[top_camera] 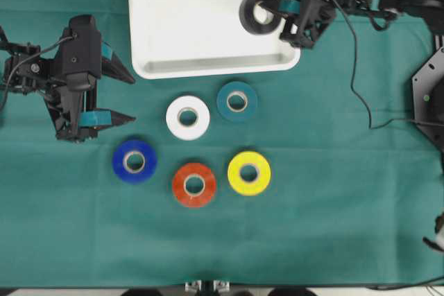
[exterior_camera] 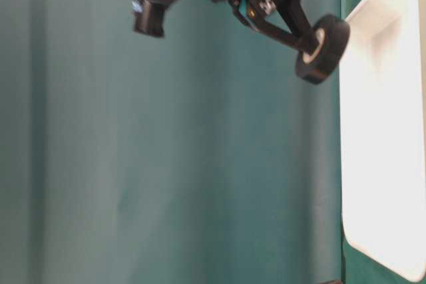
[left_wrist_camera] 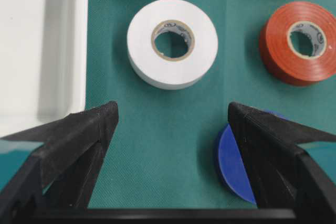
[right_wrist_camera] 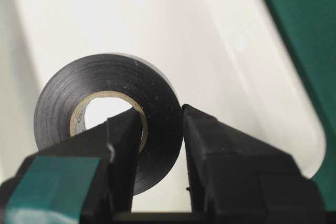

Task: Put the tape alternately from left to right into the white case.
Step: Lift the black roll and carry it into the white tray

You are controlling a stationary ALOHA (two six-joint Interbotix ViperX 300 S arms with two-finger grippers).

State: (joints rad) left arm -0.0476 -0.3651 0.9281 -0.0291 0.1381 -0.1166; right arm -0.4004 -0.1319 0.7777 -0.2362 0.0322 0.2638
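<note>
Next, I set the black tape, now held flat above the white case, on the white case's bottom with my right gripper, near the rim farthest from my left gripper.
My right gripper (top_camera: 272, 13) is shut on the black tape (top_camera: 254, 21), one finger through its core and the other outside. It holds the tape flat above the right part of the white case (top_camera: 208, 68). The wrist view shows the black tape (right_wrist_camera: 58, 103) in the right gripper (right_wrist_camera: 161, 116) over the case floor (right_wrist_camera: 236, 51). On the cloth lie the white (top_camera: 188, 117), teal (top_camera: 237, 101), blue (top_camera: 134, 161), red (top_camera: 194, 184) and yellow (top_camera: 249, 172) rolls. My left gripper (top_camera: 132, 100) stands open, empty, left of the white roll (left_wrist_camera: 173, 43), with the blue roll (left_wrist_camera: 233, 161) beside one finger.
A green cloth covers the table. The case's rim (left_wrist_camera: 79, 51) runs along the left of the left wrist view, with the red roll (left_wrist_camera: 299, 43) at the right. A black cable (top_camera: 357, 81) trails from the right arm across the cloth. The side view shows the black tape (exterior_camera: 324, 48) hanging above the case (exterior_camera: 379, 164).
</note>
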